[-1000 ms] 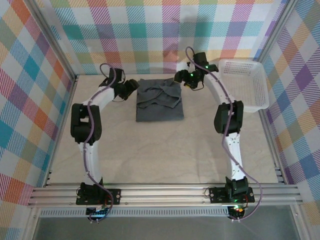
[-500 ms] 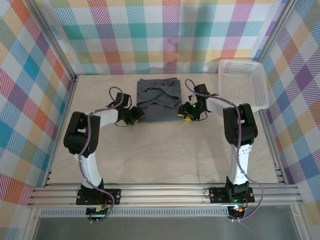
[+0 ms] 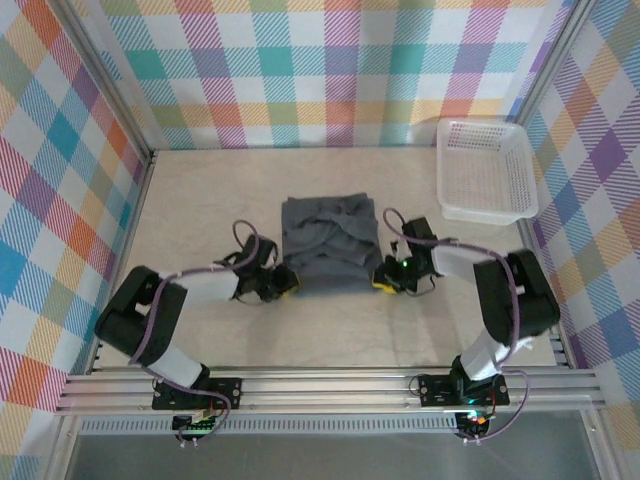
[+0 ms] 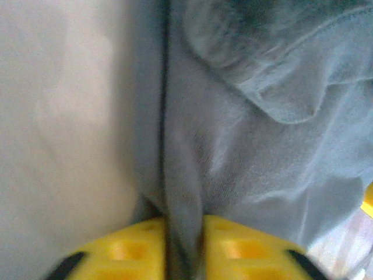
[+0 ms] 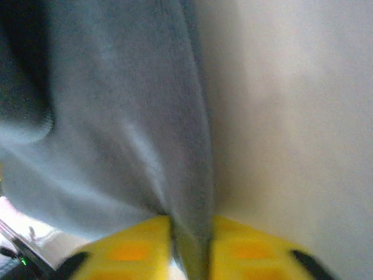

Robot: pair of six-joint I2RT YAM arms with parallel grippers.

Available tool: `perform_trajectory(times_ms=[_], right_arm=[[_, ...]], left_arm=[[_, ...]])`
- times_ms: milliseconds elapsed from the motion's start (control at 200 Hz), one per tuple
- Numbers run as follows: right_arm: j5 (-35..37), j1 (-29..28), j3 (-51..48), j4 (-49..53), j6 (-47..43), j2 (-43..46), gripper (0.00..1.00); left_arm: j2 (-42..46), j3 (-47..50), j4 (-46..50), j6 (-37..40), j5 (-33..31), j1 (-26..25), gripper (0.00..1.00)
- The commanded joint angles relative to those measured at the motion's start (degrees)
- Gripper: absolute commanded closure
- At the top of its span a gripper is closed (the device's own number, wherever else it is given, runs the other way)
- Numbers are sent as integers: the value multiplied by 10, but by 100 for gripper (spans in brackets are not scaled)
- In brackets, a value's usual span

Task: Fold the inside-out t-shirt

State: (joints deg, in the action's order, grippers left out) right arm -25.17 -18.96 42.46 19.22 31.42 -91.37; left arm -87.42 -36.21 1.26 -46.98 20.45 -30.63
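Observation:
My left gripper is at the t-shirt, whose top layer lies bunched across its body, so it should open, take that layer's near edge (image 3: 303,258) and spread it flat before folding.
The inside-out t-shirt (image 3: 331,238) lies as a dark slate-grey folded bundle in the middle of the table. My left gripper (image 3: 286,282) sits at its near left corner, shut on a pinch of the grey cloth (image 4: 185,233) between its yellow fingers (image 4: 122,251). At the near right corner my right gripper (image 3: 383,279) is shut on the shirt's edge (image 5: 192,233), its yellow fingers (image 5: 250,248) pressed against the fold. Both arms lie low over the table.
A white plastic basket (image 3: 487,170) stands at the back right, near the wall. Plaid walls close in the beige table (image 3: 200,200) on three sides. A metal rail (image 3: 330,385) runs along the near edge by the arm bases.
Both grippers have closed on the shirt's corners and pulled toward the near edge. The bundle has slid nearer with them. The basket has not moved.

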Motion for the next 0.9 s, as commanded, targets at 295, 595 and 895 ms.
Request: perform_trajectory(times_ms=[295,595,895], right_arm=[[45,-10,7,81,98,155,52],[30,-15,79,-10,106,27,54],[21,-16,146,-20,103,-44,83]], left_arm=[[113,-40,129,-56,-122,-39,34],[13,-108,60,-15,-112,-23,39],[-89,-166,42,4,-127,-5,60]])
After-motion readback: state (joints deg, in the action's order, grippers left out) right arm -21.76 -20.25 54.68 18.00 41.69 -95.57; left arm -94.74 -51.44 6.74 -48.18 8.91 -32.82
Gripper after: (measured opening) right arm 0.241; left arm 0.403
